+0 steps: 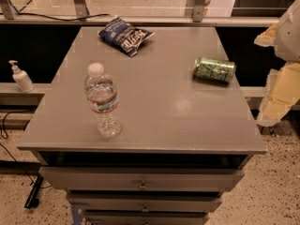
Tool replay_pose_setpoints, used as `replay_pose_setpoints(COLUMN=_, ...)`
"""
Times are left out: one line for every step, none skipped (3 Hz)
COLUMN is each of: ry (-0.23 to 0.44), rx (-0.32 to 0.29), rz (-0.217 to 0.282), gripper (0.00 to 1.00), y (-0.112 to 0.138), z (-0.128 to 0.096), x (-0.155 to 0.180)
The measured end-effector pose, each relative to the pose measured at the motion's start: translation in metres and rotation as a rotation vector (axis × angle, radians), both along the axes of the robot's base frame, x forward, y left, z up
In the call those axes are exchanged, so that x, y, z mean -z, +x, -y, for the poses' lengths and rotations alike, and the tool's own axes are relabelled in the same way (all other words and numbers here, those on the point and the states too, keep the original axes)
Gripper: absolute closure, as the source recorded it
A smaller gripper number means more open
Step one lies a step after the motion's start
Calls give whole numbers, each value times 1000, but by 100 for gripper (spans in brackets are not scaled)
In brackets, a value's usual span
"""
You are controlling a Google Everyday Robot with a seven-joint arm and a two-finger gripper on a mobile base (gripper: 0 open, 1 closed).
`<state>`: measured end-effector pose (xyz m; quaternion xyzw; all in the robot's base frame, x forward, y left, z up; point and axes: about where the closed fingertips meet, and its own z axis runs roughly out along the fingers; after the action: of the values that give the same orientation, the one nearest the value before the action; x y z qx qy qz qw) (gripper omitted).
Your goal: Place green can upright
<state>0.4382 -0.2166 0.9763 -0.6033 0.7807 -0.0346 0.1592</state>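
The green can has to be turned upright, so my gripper should close around the middle of the green can (pixel 214 70), between the can's two ends.
The green can (pixel 214 70) lies on its side near the right edge of the grey cabinet top (pixel 159 102), with its silver end facing right. It is shiny green with pale yellow-green markings. My gripper (pixel 280 95) shows as pale cream parts at the right edge of the view, beyond the cabinet's right side, to the right of the can and apart from it. It holds nothing that I can see.
A clear water bottle (pixel 102 101) with a white cap stands upright at the front left. A dark blue chip bag (pixel 124 34) lies at the back. A white pump bottle (pixel 20 77) stands on a ledge to the left. Drawers (pixel 140 184) are below the top.
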Motion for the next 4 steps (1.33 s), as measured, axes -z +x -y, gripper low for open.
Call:
replay_pose_setpoints(ry=7, rx=-3, rz=15, gripper=0, y=6, z=-1, x=0)
replay_pose_setpoints(ry=21, rx=-27, rz=50, gripper=0, y=32, z=-9, x=11)
replay_pose_setpoints(ry=39, rx=-55, rz=90, gripper=0, y=81, z=-24, x=31)
replay_pose_setpoints(ry=44, rx=-70, rz=103, gripper=0, y=123, z=-40, x=50)
